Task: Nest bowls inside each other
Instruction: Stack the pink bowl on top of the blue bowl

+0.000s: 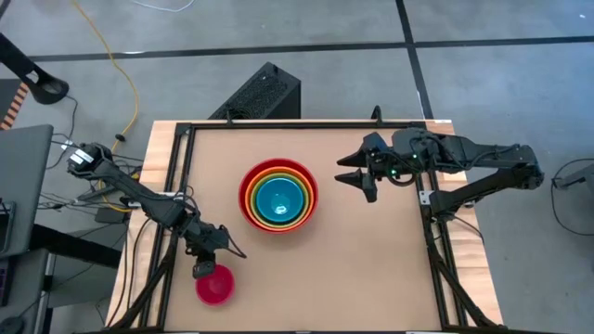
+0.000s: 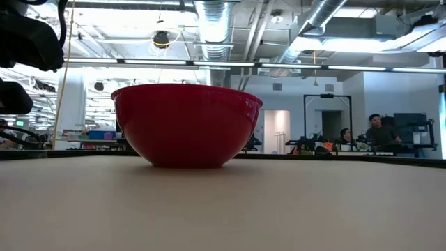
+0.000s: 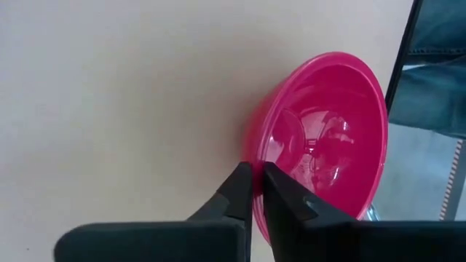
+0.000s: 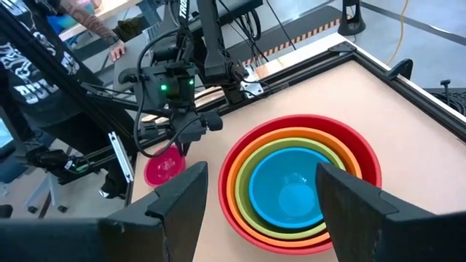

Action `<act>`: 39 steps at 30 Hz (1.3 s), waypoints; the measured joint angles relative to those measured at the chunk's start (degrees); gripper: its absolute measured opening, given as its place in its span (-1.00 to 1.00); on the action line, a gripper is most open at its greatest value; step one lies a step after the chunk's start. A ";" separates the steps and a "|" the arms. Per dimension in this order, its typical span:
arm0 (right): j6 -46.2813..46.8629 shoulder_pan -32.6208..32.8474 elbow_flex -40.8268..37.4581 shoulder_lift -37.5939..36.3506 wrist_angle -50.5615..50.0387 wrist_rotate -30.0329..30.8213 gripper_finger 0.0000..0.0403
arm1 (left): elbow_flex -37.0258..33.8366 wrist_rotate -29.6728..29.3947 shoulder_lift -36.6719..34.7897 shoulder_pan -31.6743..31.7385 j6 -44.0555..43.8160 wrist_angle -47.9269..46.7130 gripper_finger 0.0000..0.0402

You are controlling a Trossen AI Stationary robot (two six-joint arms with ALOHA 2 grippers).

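Note:
Next, I release the pink bowl from my left gripper inside the blue bowl (image 1: 278,202) at the stack's center.
A small pink bowl (image 1: 215,288) stands near the table's near left corner, and my left gripper (image 1: 206,270) is shut on its rim. The same bowl (image 4: 164,169) shows small in the right wrist view. A stack of several nested bowls (image 1: 278,195), red outermost and blue innermost, sits at the table's middle; the low view shows its red wall (image 2: 187,125). My right gripper (image 1: 354,175) hangs open above the table, to the right of the stack, with nothing between its fingers. My left gripper pinches the pink bowl's rim (image 3: 253,156) on the bowl's far side, one finger (image 3: 284,195) inside the bowl and the other (image 3: 234,191) outside. The fingers slant down from the table's far left. The bowl sits upright on the table.
A black frame (image 1: 306,123) runs along the table's edges. Bare tabletop (image 1: 371,269) lies to the right of the pink bowl and in front of the stack. People sit in the room beyond the table (image 2: 376,129).

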 joint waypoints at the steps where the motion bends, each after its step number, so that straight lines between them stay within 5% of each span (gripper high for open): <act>1: 0.03 0.00 0.00 0.00 0.13 0.01 0.29 | 0.00 0.15 0.00 0.00 0.04 -0.02 -0.96; 19: -0.04 -0.13 0.00 0.02 0.04 0.11 0.29 | 0.28 -8.13 -2.10 2.51 0.40 8.18 -1.00; 39: 0.29 -0.13 0.00 0.03 -0.47 0.15 0.29 | 0.31 -24.12 -21.65 16.03 3.66 18.37 -1.00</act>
